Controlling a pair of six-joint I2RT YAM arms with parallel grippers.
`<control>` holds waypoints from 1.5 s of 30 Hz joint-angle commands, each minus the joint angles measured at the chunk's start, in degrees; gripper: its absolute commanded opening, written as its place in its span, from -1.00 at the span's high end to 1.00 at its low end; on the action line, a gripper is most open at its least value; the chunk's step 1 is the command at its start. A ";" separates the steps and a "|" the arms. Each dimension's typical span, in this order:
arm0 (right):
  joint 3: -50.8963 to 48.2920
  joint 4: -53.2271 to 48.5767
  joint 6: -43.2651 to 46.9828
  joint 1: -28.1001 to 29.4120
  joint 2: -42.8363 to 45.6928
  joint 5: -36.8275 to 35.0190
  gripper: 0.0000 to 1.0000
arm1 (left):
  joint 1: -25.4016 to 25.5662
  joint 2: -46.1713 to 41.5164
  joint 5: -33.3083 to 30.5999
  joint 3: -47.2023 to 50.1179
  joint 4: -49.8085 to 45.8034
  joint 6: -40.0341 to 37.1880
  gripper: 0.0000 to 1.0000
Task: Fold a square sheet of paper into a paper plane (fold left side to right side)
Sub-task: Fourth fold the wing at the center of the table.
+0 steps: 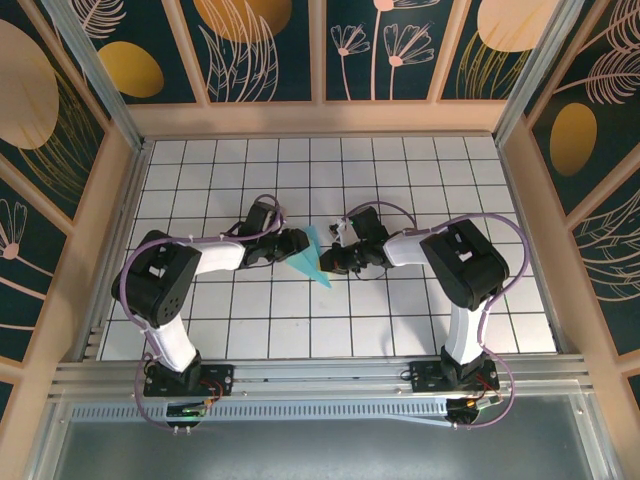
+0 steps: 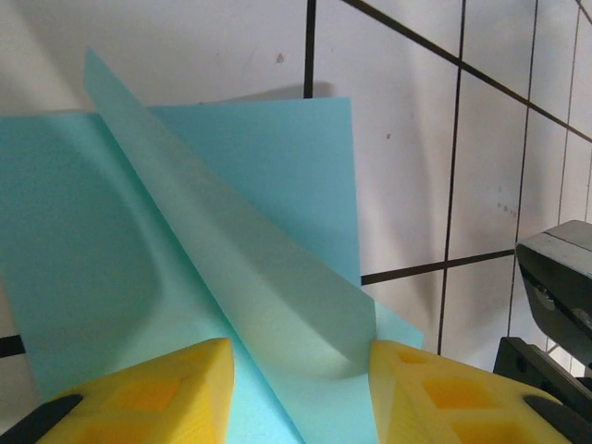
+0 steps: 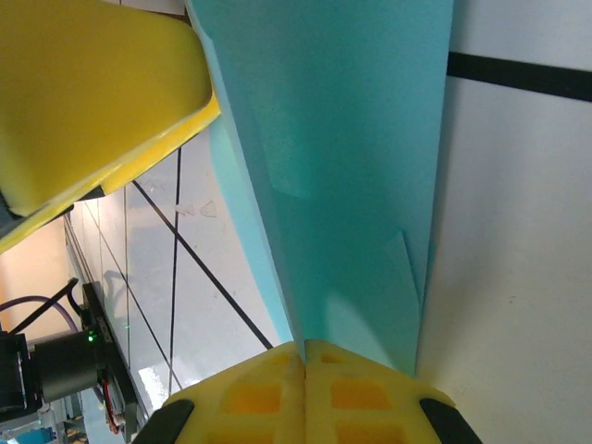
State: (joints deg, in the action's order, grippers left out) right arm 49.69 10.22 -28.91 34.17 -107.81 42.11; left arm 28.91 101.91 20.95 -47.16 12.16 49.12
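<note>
Next, my right gripper takes the flap's edge farther up [image 3: 253,203] and lays it over, since the flap stands raised while my right gripper pinches it near the paper's pointed tip.
The light-blue paper plane [image 1: 313,260] lies on the gridded table as a creased, pointed shape, its tip toward the near side, between both grippers. My left gripper [image 1: 291,246] is at its left edge. In the left wrist view the left gripper [image 2: 301,356] stands open over the paper plane [image 2: 259,185], a raised flap slanting up between the yellow fingers [image 2: 157,393] and touching the right one. My right gripper [image 1: 336,252] is at the right edge. In the right wrist view the right gripper [image 3: 303,347] is shut, the paper plane's [image 3: 351,166] crease running into its seam.
White grid tiles [image 1: 400,180] cover the table, walled by wooden rails [image 1: 320,120] at the back and sides. The left gripper's yellow finger [image 3: 92,92] hangs close above the paper in the right wrist view. The right arm's dark body [image 2: 555,305] sits at the right of the left wrist view.
</note>
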 commanded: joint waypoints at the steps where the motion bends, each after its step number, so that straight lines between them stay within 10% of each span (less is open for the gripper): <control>1: -0.89 0.90 -0.10 -0.26 -0.94 1.07 1.00 | 0.36 1.03 0.45 -0.74 -0.03 -0.13 0.16; 45: 2.05 -3.71 3.19 -2.52 5.53 2.43 0.19 | 0.45 4.26 -2.98 -2.09 -3.64 -1.84 0.15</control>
State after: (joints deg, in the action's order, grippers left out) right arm 50.13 8.08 -27.27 31.73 -102.76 42.50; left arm 29.08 104.53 19.46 -49.30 11.73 48.23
